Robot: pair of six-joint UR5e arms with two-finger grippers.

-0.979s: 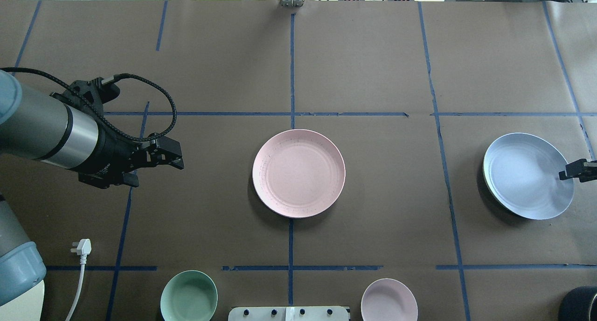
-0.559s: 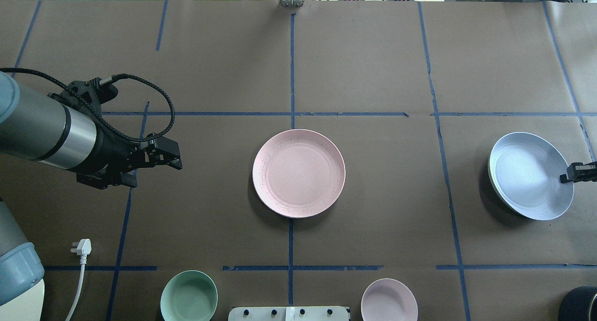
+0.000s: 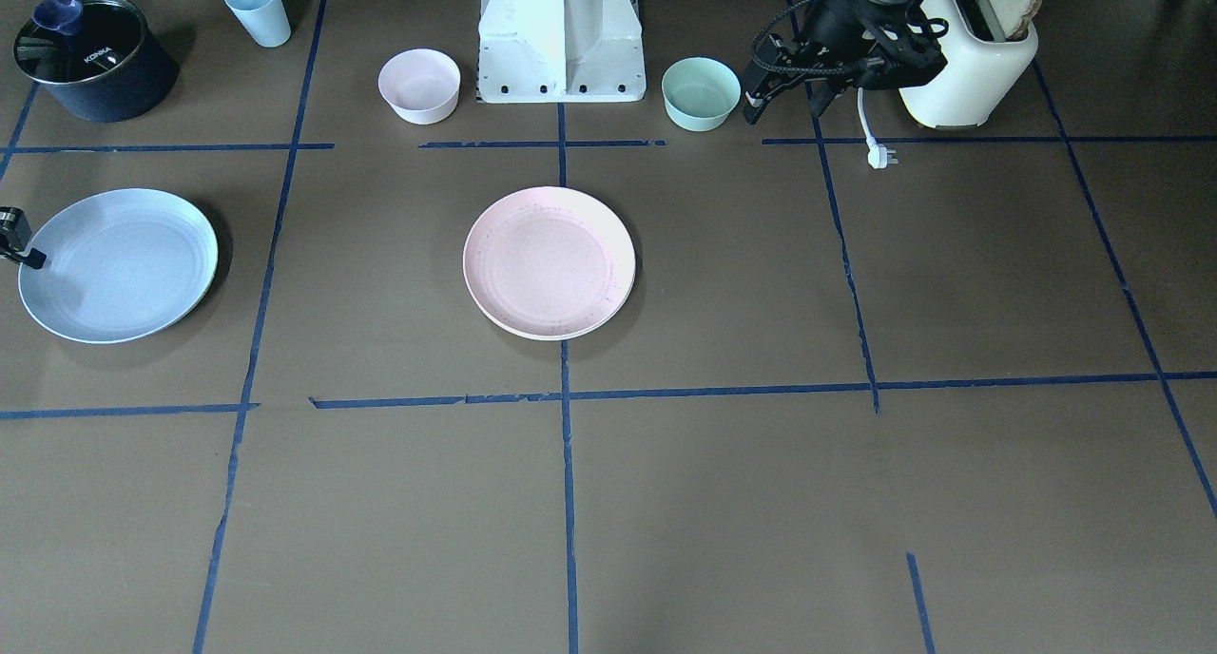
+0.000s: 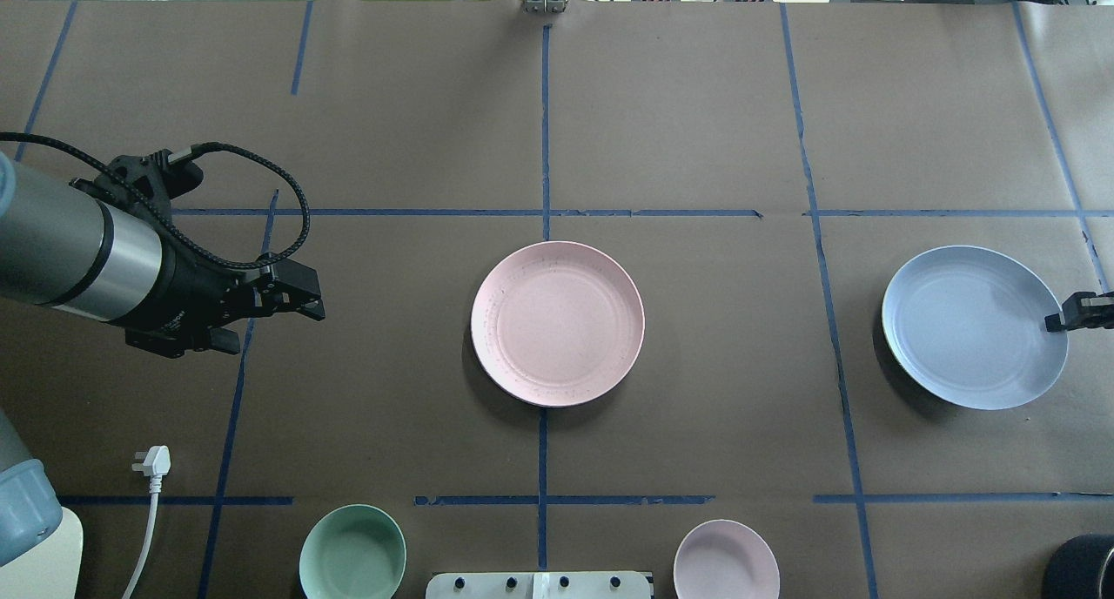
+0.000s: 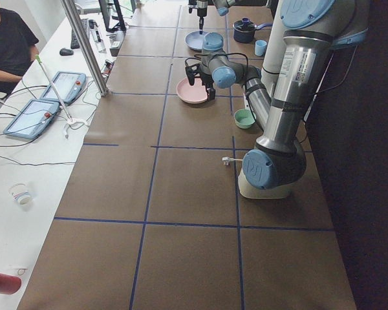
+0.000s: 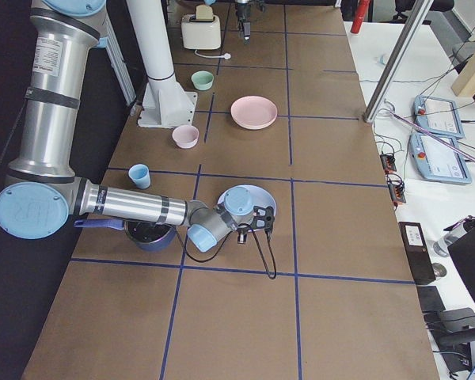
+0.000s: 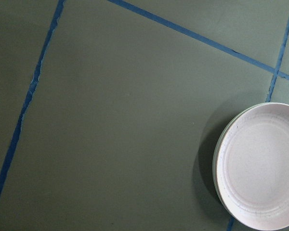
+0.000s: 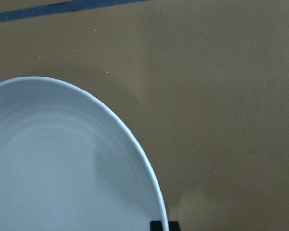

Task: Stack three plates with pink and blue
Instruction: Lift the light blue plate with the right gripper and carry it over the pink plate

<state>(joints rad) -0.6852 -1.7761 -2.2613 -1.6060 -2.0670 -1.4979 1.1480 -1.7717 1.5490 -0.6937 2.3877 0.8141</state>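
Next, my right gripper puts the blue plate down on the pink plate at the table's middle (image 3: 550, 256).
A pink plate (image 4: 557, 322) lies at the table's middle; it also shows in the front view (image 3: 549, 261) and the left wrist view (image 7: 260, 166), where a second pale rim shows under it. A blue plate (image 4: 973, 326) is at the right, held by its right rim a little above the table, its shadow below it. My right gripper (image 4: 1072, 312) is shut on that rim; one fingertip (image 8: 164, 225) shows at the plate's edge (image 8: 62, 163). My left gripper (image 4: 306, 299) is open and empty, well left of the pink plate.
A green bowl (image 4: 352, 553) and a pink bowl (image 4: 726, 560) stand near the robot's base. A dark pot (image 3: 90, 60), a blue cup (image 3: 258, 9), a toaster (image 3: 970, 50) and a white plug (image 4: 152, 461) are along the near edge.
The blue plate has moved a little left in my right gripper and tilts less than before. My left arm has drawn back to the left.
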